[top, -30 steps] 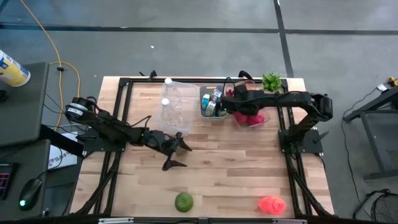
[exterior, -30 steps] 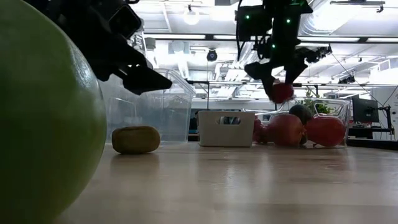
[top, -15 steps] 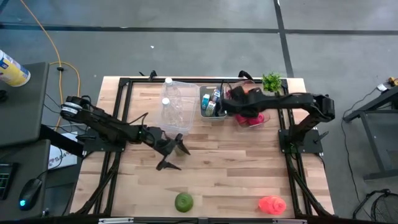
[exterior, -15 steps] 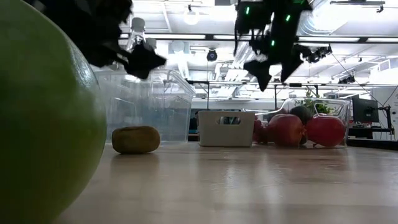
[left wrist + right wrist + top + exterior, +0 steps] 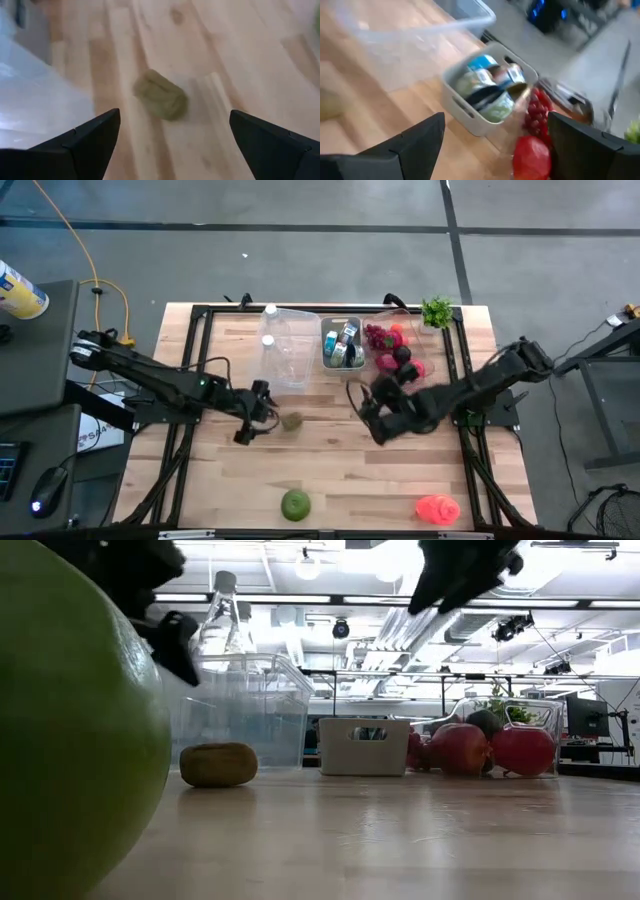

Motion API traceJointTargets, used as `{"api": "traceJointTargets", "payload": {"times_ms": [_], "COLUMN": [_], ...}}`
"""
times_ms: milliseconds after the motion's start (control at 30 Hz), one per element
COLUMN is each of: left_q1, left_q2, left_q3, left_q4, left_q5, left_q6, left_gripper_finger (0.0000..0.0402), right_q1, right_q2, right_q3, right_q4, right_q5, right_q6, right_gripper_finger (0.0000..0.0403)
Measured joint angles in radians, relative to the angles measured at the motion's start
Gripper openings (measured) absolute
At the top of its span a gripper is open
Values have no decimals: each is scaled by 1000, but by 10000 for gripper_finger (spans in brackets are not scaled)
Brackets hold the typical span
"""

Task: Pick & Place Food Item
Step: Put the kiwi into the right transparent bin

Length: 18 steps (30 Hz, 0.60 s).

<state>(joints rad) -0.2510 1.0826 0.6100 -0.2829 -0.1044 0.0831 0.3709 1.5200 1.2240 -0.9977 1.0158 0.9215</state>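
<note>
My right gripper is going to close on the loose end of the kiwi (image 5: 296,421) (image 5: 331,104), because my left gripper will hold the kiwi out by its other end.
A brown-green kiwi (image 5: 291,421) lies on its side on the wooden table (image 5: 330,460), near the middle. In the left wrist view the kiwi (image 5: 161,95) lies ahead of my fingers. My left gripper (image 5: 255,415) hovers open just left of it, touching nothing, and in the low view it is raised above the kiwi (image 5: 218,764). My right gripper (image 5: 368,418) is open and empty in the air at mid-table, right of the kiwi. Its wrist view faces the white basket (image 5: 485,95) and the red fruits (image 5: 532,155).
At the far edge stand a clear bin with bottles (image 5: 285,345), the white basket (image 5: 343,345) and a clear container of red fruits (image 5: 400,352). A green apple (image 5: 296,504) and a red item (image 5: 437,508) lie near the front edge.
My left gripper has drawn back toward the table's left edge, uncovering the kiwi, which has stayed on the table. My right gripper has let go of a small red fruit over the clear container. It has then swung toward the near edge to mid-table.
</note>
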Motion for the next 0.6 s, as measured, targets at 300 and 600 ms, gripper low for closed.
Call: {"api": "traceJointTargets", "payload": {"times_ms": [300,600], "left_q1": [-73,-9], "left_q2": [112,187], "left_q3": [-5,-1], "left_q4": [-8,3], "left_q5": [3,110], "left_q6": [30,-20], "left_gripper_finger": [365,365], "right_q1": [131,78], "right_q2": [0,0], "right_q3": [0,0], "right_q4": [10,26], "right_q5": [302,238], "right_q6": [-126,-133], "right_gripper_finger": [338,337]}}
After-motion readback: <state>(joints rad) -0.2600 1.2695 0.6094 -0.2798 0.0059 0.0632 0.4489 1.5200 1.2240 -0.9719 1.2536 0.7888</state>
